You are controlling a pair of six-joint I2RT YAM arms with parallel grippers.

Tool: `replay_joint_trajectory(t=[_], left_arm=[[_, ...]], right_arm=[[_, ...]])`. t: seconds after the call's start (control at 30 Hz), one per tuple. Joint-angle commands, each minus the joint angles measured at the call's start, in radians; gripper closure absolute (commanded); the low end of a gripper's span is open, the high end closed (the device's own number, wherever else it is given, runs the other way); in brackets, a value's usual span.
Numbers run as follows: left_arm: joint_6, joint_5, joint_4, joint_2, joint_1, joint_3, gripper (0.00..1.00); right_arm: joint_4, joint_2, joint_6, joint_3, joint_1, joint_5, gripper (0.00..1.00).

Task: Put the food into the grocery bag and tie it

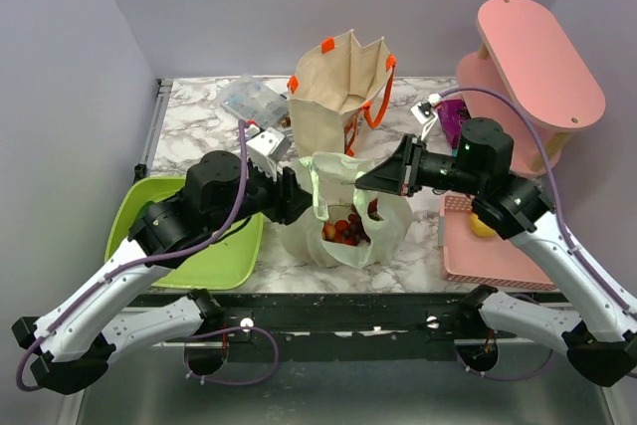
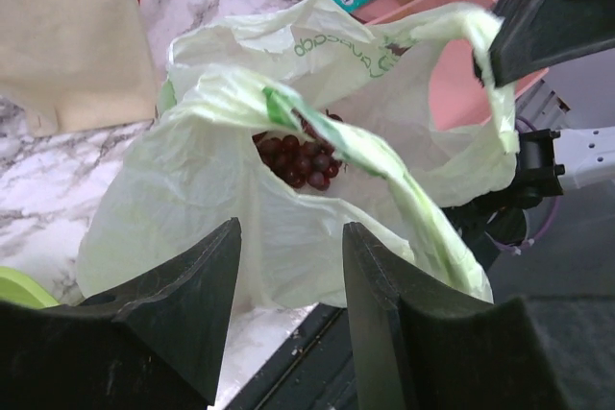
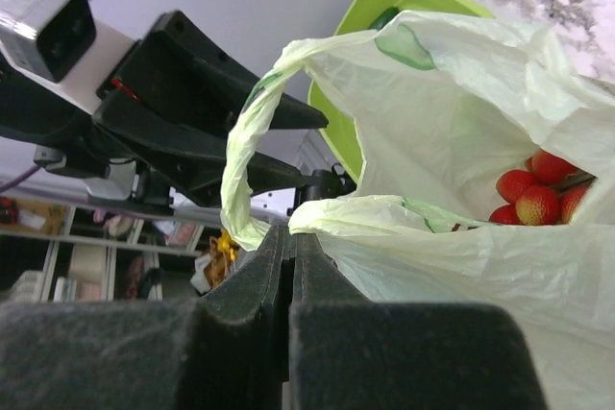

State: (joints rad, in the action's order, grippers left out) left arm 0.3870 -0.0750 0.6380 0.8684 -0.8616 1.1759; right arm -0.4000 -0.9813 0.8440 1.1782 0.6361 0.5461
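Note:
The bag's handle strip slants past the open fingers of my left gripper, so next my left gripper levels out and closes on the handle strip (image 1: 317, 188) while my right gripper holds it.
The light green grocery bag (image 1: 343, 208) stands at the table's middle front, mouth up. Food lies inside it: dark red grapes (image 2: 298, 156) and red lychees (image 3: 528, 199). A yellow lemon (image 1: 482, 226) lies outside the bag on the pink tray (image 1: 498, 261). My right gripper (image 3: 293, 232) is shut on one handle loop (image 3: 245, 151) and holds it up at the bag's right side (image 1: 363, 184). My left gripper (image 2: 291, 228) is open at the bag's left side (image 1: 299, 196). The bag wall lies just beyond its fingertips, with nothing between them. A twisted handle strip (image 2: 384, 170) crosses the bag's mouth.
A stiff beige tote (image 1: 338, 97) with orange handles stands just behind the bag. A lime-green plate (image 1: 184, 236) lies at the left under my left arm. A pink shelf (image 1: 537, 57) stands at the back right, and a clear plastic box (image 1: 249, 102) at the back left.

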Motion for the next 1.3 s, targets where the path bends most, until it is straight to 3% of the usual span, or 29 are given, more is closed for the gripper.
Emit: replay_joint_trajectory(t=[0.0,0.2,0.57,0.83,1.27], left_arm=[[-0.094,-0.044,-0.089,0.025,-0.005,0.015,0.52],[-0.133,-0.106,-0.111,0.041,-0.005,0.008,0.48],[-0.293,-0.188,-0.163,-0.002,-0.005,-0.047,0.28],[-0.382,-0.249,-0.262,-0.019,-0.005,-0.118,0.28],[-0.541,-0.118,-0.452,-0.124,-0.005,-0.264,0.36]], right_arm=[[0.047,-0.052,-0.069,0.042,0.003,0.161,0.99],[0.076,-0.070,-0.105,0.028,0.003,0.200,0.99],[0.150,-0.159,-0.099,0.021,0.004,0.420,0.99],[0.192,-0.191,-0.093,0.024,0.003,0.477,0.99],[0.251,-0.256,-0.110,0.047,0.002,0.542,0.99]])
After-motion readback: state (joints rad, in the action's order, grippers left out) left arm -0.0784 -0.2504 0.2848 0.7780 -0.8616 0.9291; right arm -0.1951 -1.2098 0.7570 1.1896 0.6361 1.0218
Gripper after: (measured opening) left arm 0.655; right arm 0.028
